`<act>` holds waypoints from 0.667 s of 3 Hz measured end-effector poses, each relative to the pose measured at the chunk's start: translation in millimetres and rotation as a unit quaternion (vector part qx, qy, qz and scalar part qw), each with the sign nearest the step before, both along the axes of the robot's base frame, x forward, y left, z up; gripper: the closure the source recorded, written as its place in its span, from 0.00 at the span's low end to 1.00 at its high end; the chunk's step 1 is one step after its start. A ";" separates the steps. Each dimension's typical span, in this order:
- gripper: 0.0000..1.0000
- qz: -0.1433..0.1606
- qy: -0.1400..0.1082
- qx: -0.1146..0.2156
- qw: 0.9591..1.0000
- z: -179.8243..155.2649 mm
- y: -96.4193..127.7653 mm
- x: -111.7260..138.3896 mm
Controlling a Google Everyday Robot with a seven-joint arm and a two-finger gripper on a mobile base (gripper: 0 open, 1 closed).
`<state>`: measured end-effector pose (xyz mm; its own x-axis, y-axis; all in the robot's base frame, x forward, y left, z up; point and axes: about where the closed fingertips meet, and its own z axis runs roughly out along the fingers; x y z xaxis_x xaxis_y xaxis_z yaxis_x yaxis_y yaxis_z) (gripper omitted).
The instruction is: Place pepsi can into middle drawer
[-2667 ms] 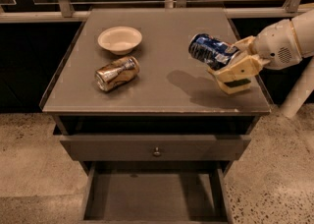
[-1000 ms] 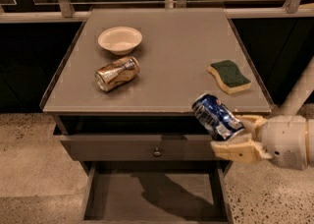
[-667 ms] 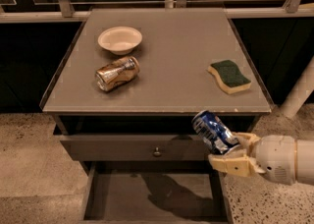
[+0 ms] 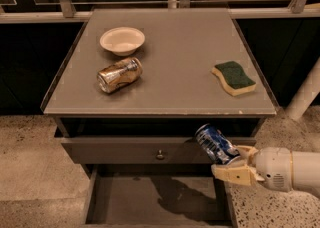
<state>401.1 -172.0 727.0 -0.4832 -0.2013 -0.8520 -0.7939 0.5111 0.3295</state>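
Next, my gripper lets go of the pepsi can on the shadowed grey bottom inside the open middle drawer (image 4: 184, 186).
The pepsi can (image 4: 216, 144) is dark blue with white marks and a silver end. It is tilted and held in my gripper (image 4: 235, 164), whose cream fingers (image 4: 232, 173) are shut on it. The can hangs in front of the knobbed drawer's right end, above the right side of the open middle drawer (image 4: 157, 203). That drawer is pulled out at the bottom, showing a flat grey floor with the arm's shadow on it. My white arm comes in from the right edge.
On the cabinet top (image 4: 165, 97) lie a gold-brown can (image 4: 119, 75) on its side, a white bowl (image 4: 122, 40) and a green-and-yellow sponge (image 4: 233, 77). A closed drawer with a round knob (image 4: 160, 155) sits above the open one. Speckled floor lies on both sides.
My gripper has carried the pepsi can from above the cabinet top's right side down past the front edge, to just above the open drawer. The sponge is now uncovered.
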 end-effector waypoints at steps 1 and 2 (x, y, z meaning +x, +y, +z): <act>1.00 0.014 0.002 0.021 1.000 -17.9 8.6 -7.4; 1.00 0.022 0.027 0.093 0.995 -63.7 24.5 -24.1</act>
